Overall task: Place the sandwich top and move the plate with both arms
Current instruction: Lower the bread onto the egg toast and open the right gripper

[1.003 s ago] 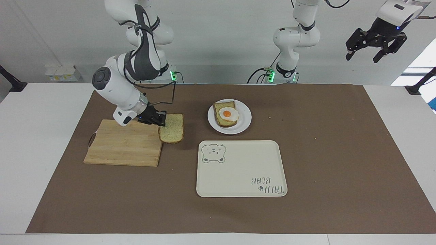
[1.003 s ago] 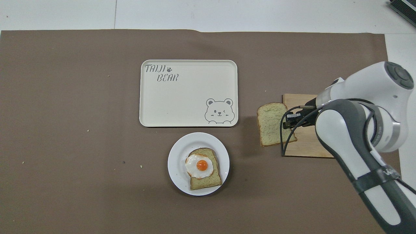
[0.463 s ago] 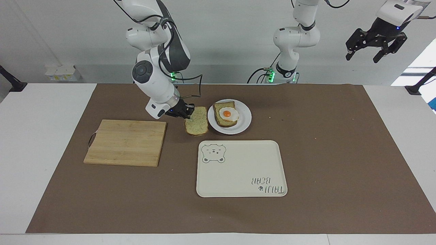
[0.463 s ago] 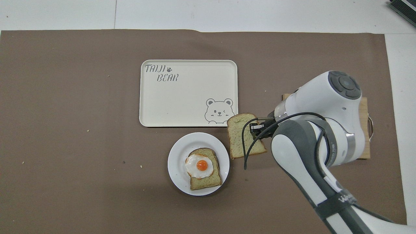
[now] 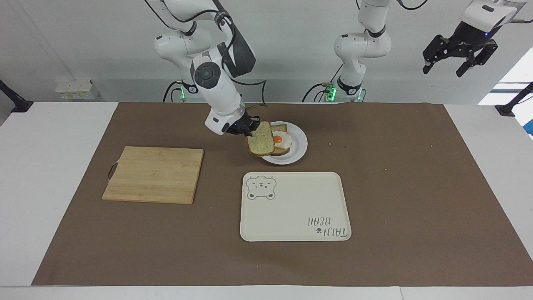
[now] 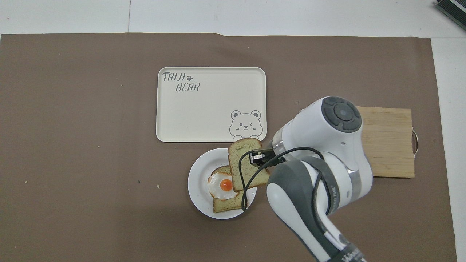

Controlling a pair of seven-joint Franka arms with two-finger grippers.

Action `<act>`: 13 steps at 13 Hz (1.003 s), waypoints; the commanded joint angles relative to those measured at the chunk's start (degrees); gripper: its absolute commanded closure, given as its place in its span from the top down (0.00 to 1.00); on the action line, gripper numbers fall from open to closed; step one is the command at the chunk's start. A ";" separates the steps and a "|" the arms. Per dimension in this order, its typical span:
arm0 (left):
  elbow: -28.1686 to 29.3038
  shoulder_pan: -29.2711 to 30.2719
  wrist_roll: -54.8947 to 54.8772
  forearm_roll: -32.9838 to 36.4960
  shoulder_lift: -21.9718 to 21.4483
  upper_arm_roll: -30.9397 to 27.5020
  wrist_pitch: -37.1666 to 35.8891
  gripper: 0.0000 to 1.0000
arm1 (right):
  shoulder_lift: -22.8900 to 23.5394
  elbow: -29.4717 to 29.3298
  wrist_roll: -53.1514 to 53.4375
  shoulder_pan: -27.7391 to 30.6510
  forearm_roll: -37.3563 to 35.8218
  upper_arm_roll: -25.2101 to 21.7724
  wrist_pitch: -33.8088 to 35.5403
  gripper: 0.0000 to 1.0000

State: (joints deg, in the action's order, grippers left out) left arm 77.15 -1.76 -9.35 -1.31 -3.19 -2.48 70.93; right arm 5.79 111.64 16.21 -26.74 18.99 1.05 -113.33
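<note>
Next, I let go of the sandwich top with my right gripper on the fried egg (image 6: 225, 185), so it covers the bread slice on the white plate.
My right gripper (image 5: 249, 127) is shut on the sandwich top (image 5: 261, 140), a plain tan bread slice. It holds the slice tilted in the air over the edge of the white plate (image 5: 300, 144) that is toward the right arm's end. On the plate lies a bread slice with a fried egg (image 5: 282, 141). In the overhead view the held sandwich top (image 6: 237, 152) partly covers the egg slice (image 6: 221, 186) and the plate's rim (image 6: 198, 182), with the right gripper (image 6: 255, 157) at its edge. My left gripper (image 5: 460, 56) waits open, high above the left arm's end of the table.
A cream tray with a bear drawing (image 5: 291, 208) lies farther from the robots than the plate, close to it (image 6: 204, 109). A bare wooden cutting board (image 5: 154, 174) lies toward the right arm's end of the table (image 6: 389, 142). A brown mat covers the table.
My right gripper has carried the sandwich top from the cutting board's edge across the mat to above the plate. The left arm has not moved.
</note>
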 commanded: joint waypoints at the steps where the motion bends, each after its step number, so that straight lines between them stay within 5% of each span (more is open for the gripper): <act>1: 0.02 0.44 0.21 0.44 -0.59 0.19 -0.88 1.00 | -0.70 3.14 4.43 -3.74 1.40 -0.17 -5.49 0.00; 13: 0.02 0.44 0.21 0.44 -0.59 0.28 -0.79 1.00 | 3.26 7.81 10.42 -9.64 1.49 0.01 -11.56 0.00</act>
State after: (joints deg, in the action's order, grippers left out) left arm 77.15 -1.76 -9.35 -1.31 -3.19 -2.48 70.93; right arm 9.04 118.87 25.69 -36.27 18.99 1.09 -123.65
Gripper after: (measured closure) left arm 0.000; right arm 0.899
